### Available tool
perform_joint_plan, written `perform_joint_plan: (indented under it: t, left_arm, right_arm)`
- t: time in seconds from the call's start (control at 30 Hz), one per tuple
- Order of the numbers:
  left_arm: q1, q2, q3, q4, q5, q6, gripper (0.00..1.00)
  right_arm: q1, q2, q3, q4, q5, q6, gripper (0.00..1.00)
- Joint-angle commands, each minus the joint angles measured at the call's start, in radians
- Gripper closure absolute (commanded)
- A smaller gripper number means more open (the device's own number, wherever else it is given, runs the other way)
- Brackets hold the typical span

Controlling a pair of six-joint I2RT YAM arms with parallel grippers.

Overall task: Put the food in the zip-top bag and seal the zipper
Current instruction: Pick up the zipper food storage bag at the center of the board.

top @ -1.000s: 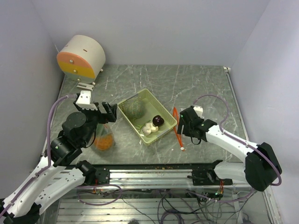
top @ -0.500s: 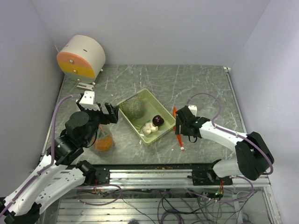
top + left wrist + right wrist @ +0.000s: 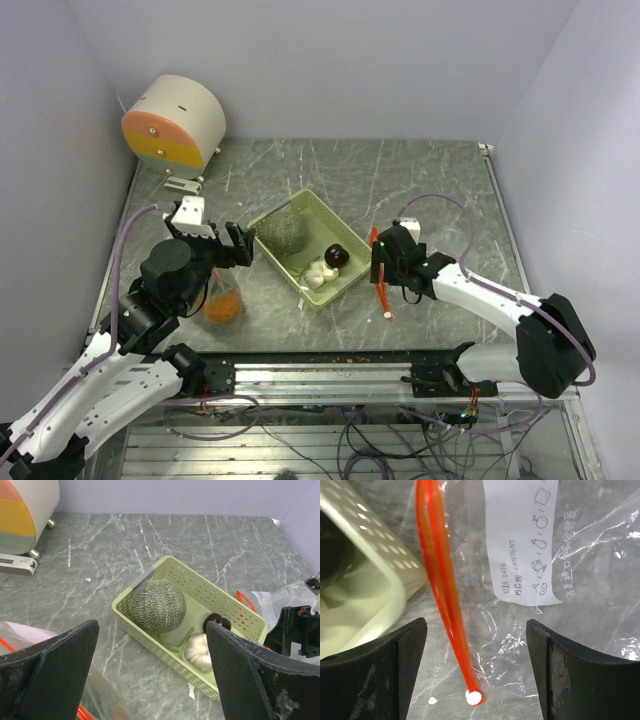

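Note:
The bag lies flat with its orange zipper edges close together, so the robot's right gripper needs to pinch one edge (image 3: pixel 461 647) and lift the bag toward the left gripper.
The pale green basket (image 3: pixel 345 283) holds the netted melon (image 3: pixel 283 232), white garlic (image 3: pixel 318 275), a dark red piece (image 3: pixel 337 257) and a green sprig (image 3: pixel 181 642). In the left wrist view the melon (image 3: pixel 158 606), garlic (image 3: pixel 200 650) and dark piece (image 3: pixel 216 623) show in the basket (image 3: pixel 125 611). My left gripper (image 3: pixel 232 250) (image 3: pixel 152 630) is open and empty, just left of the basket. The orange fruit (image 3: pixel 222 303) lies in a clear bag below it. My right gripper (image 3: pixel 378 262) (image 3: pixel 476 670) is open over a flat zip-top bag (image 3: pixel 580 575), straddling its orange zipper (image 3: pixel 442 590) and white slider (image 3: pixel 473 697).
A round white and orange device (image 3: pixel 172 122) stands at the back left, with a small white part (image 3: pixel 183 184) in front of it. The basket's corner (image 3: pixel 365 587) touches the zipper's left side. White walls close in the table on three sides.
My right gripper has moved left, up to the basket and over the bag's zipper. The basket has shifted slightly left. My left gripper has edged towards the basket.

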Motion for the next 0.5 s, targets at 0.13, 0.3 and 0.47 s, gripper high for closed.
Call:
perform_joint_plan:
  t: [0.13,0.3,0.47]
  left_arm:
    - [0.007,0.023,-0.006,0.009,0.049,0.007,0.0]
    - [0.006,0.012,-0.006,0.0,0.049,0.01,0.0]
    - [0.006,0.004,-0.002,-0.01,0.045,0.014,0.0]
  right_arm:
    - [0.016,-0.001,0.023,0.008,0.03,-0.017,0.05]
    - [0.016,0.054,0.023,-0.001,0.093,0.027,0.09]
    - [0.014,0.094,0.023,0.001,0.134,0.043,0.14]
